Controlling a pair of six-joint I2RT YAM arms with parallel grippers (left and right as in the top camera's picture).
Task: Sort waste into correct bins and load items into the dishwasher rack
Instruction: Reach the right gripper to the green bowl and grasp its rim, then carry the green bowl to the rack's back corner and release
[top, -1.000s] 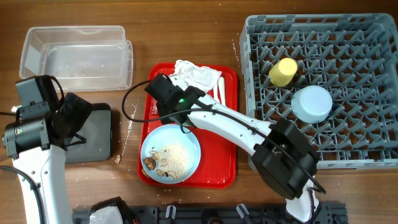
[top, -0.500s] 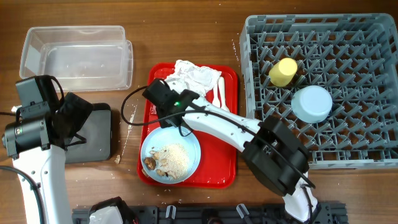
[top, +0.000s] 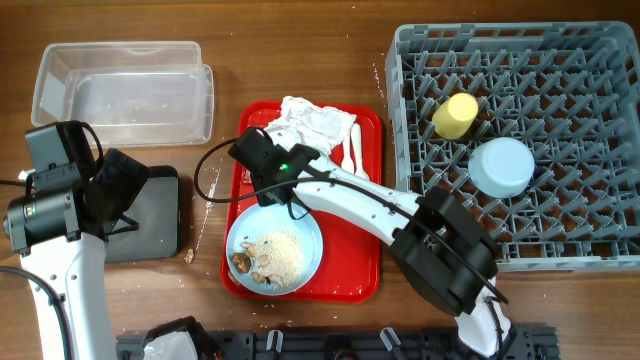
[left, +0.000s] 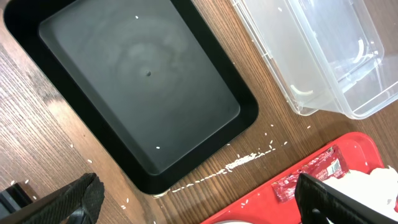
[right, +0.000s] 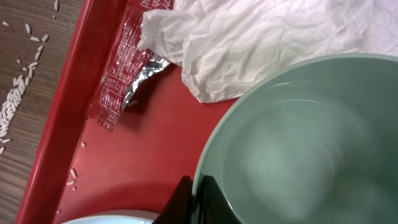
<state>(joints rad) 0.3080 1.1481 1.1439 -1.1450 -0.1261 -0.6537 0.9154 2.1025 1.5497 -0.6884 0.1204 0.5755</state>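
Observation:
I will use my right gripper to set the pale green bowl down in the grey rack (top: 517, 93), just behind the upturned light blue bowl.
My right gripper (right: 200, 190) is shut on the rim of the pale green bowl (right: 298, 143), one finger inside and one outside. The bowl stands on the red tray (right: 143, 155), beside crumpled white napkins (right: 261, 37) and a red-and-clear wrapper (right: 121, 74). From overhead the right gripper (top: 262, 160) hides the bowl. A light blue plate (top: 275, 250) with rice scraps lies at the tray's front. My left gripper (left: 205, 199) hangs open over the edge of the black tray (left: 137, 81). The clear tub (top: 120, 90) is at the back left.
The grey dishwasher rack (top: 590, 230) on the right holds a yellow cup (top: 455, 115) and an upturned light blue bowl (top: 500, 165). White plastic cutlery (top: 350, 150) lies at the red tray's right side. Loose rice grains (left: 242, 163) are scattered on the wood by the black tray.
The right gripper's jaws have shut on the green bowl's rim, after the arm shifted slightly left. The left arm has not moved.

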